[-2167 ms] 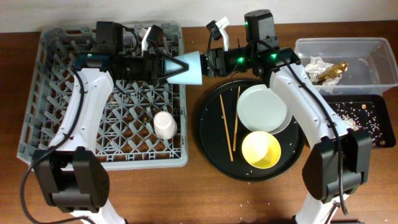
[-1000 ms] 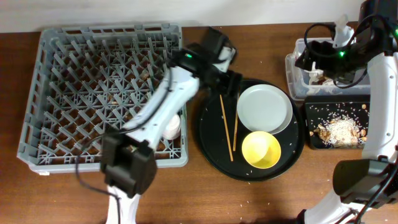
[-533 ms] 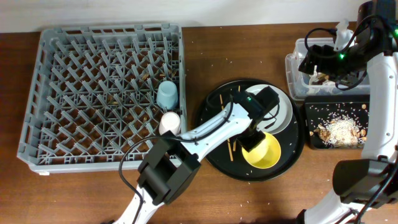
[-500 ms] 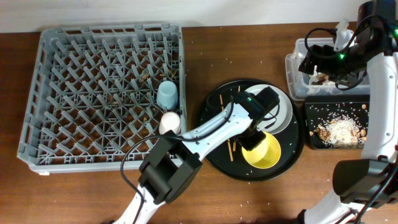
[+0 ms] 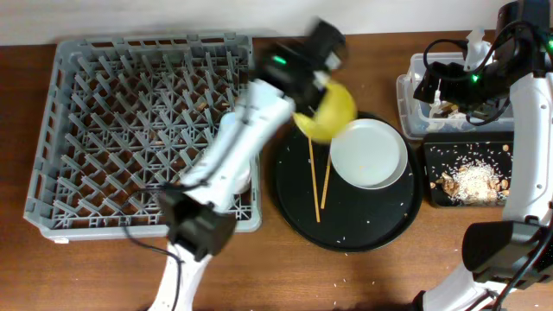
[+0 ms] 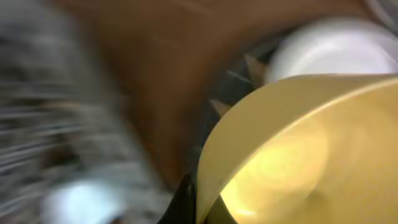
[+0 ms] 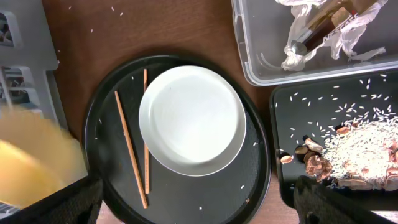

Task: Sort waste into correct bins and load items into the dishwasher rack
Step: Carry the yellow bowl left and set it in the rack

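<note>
Next, the left gripper releases the yellow bowl in the dishwasher rack [image 5: 229, 94], just behind the pale blue cup.
My left gripper [image 5: 315, 89] is shut on the rim of the yellow bowl [image 5: 327, 112], which hangs tilted and blurred above the back left part of the round tray. In the left wrist view the bowl [image 6: 298, 149] fills the right side, its rim pinched between my dark fingertips [image 6: 186, 202]. The pale grey plate [image 5: 369, 153] and two chopsticks [image 5: 313, 177] lie on the round black tray [image 5: 346, 229]. My right gripper [image 5: 441, 82] hovers open over the clear tub [image 5: 408, 108], holding nothing. The cups are partly hidden behind my left arm.
White napkins [image 7: 311, 31] and a gold-brown wrapper [image 7: 329, 18] lie in the clear tub. The shallow black tray [image 5: 429, 177] beside it holds rice and brown scraps [image 5: 473, 179]. Loose grains dot the round tray and the wooden table [image 5: 285, 276].
My left gripper has shut on the yellow bowl and lifted it off the round tray, up and left toward the rack. The right arm has moved over to the clear tub.
</note>
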`<state>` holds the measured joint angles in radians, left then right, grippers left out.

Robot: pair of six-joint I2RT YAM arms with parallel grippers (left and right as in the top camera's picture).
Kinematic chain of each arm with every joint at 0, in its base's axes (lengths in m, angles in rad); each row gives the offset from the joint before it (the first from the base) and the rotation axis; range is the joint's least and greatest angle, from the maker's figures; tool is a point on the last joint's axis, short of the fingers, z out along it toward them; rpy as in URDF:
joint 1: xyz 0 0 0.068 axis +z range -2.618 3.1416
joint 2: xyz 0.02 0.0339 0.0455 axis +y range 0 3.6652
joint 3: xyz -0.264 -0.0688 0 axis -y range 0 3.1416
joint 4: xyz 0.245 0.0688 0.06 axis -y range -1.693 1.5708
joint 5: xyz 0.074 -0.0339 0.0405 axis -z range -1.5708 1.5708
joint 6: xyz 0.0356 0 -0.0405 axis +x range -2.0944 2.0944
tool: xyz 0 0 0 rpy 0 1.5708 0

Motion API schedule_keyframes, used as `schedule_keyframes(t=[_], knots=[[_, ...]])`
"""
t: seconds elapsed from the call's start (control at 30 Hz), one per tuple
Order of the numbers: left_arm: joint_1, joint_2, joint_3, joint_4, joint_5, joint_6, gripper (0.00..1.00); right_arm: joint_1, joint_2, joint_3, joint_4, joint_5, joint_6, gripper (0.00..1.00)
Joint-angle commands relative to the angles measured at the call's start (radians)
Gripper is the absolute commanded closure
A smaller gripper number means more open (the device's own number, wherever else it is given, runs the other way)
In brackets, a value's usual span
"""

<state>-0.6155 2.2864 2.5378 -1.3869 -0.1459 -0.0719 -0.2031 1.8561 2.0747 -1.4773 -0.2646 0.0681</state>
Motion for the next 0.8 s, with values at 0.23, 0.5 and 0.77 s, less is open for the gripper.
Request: schedule_keyframes(t=[0.23,0.5,0.77], knots=[[0.226,0.198,0.031,0.165,-0.937,-0.457,0.99,0.0,-0.002,0.003,0.0,0.012,-0.005,0.02],[0.222,0.313,0.031,0.169,-1.091,-0.45,1.0,0.0,-0.002,0.003,0.0,0.011,-0.005,0.01],[0.195,0.313,0.031,-0.07,-0.909,-0.451,0.81,0.0,-0.002,0.003,0.0,0.011,-0.005,0.02]])
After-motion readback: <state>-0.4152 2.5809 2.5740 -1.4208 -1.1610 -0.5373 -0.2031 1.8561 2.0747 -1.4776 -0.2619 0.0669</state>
